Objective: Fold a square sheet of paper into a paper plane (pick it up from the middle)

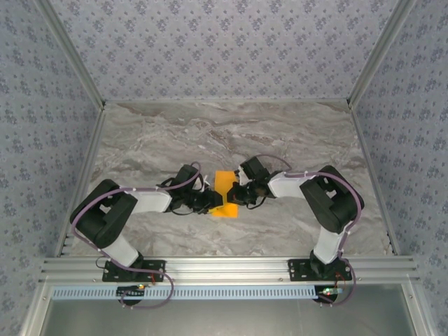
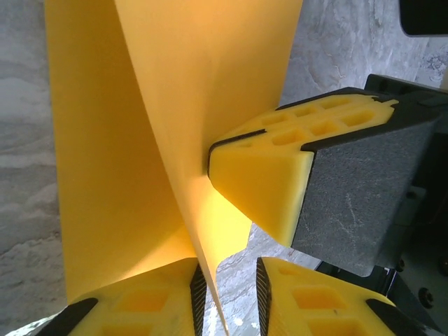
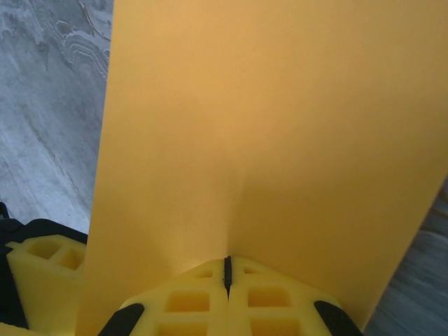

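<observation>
The sheet's flap stands steep between my left gripper's fingers. I need to open them wider, lean the flap toward my right gripper and pinch the flap's corner [image 2: 220, 312].
The orange square sheet of paper [image 1: 225, 183] is held up off the marble table between my two grippers, bent into two panels along a crease. In the left wrist view the sheet [image 2: 175, 105] hangs as a V, and its lower edge runs down between my left gripper's [image 2: 228, 274] jaws. The edge lies against the left pad and a gap separates it from the right pad. My right gripper [image 3: 226, 264] is shut against the sheet's [image 3: 266, 126] face, away from its edges. One of its yellow fingers [image 2: 262, 178] shows pressed against the paper. From above, the left gripper [image 1: 212, 201] and right gripper [image 1: 239, 195] meet at the sheet.
The marble table [image 1: 224, 133] stretches away behind the paper. Patterned walls [image 1: 42, 105] close it in on three sides. An aluminium rail [image 1: 224, 267] with both arm bases runs along the near edge.
</observation>
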`<state>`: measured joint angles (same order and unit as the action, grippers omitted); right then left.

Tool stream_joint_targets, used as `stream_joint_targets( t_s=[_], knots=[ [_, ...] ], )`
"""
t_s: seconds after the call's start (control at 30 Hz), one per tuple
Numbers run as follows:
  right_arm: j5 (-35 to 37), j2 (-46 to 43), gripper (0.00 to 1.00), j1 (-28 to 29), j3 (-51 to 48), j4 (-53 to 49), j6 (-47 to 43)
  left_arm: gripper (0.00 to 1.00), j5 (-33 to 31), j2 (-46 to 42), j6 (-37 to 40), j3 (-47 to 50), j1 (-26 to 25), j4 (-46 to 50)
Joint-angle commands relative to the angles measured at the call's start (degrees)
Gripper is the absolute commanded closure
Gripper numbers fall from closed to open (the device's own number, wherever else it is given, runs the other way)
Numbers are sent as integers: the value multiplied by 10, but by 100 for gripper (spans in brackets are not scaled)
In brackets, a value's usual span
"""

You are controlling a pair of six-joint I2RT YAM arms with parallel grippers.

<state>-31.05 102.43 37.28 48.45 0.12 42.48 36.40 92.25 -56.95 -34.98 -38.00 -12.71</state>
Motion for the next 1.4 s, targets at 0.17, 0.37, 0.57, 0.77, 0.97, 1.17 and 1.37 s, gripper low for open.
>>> stream_joint_targets(
  t_s=[0.17,0.37,0.57,0.77,0.97,1.17,1.37],
  knots=[
    [15,-18,100,-5,-4,-34,-12,73,20,-28,-3,-3,-3,-21],
    [20,-54,100,-19,-24,-27,-1,66,19,-2,3,-19,-4,-49],
    [55,-137,96,-48,-64,-52,4,49,27,17,-2,-29,-4,-87],
    [59,-169,88,-62,-98,-55,7,36,34,34,-3,-46,-4,-95],
    [35,-156,89,-48,-77,-29,5,38,31,26,-5,-41,-5,-88],
    [23,-81,94,-15,-36,-15,7,45,20,1,-8,-11,-4,-77],
    [23,-26,95,-2,-15,-8,11,49,24,-39,-9,15,-6,-62]
  ],
)
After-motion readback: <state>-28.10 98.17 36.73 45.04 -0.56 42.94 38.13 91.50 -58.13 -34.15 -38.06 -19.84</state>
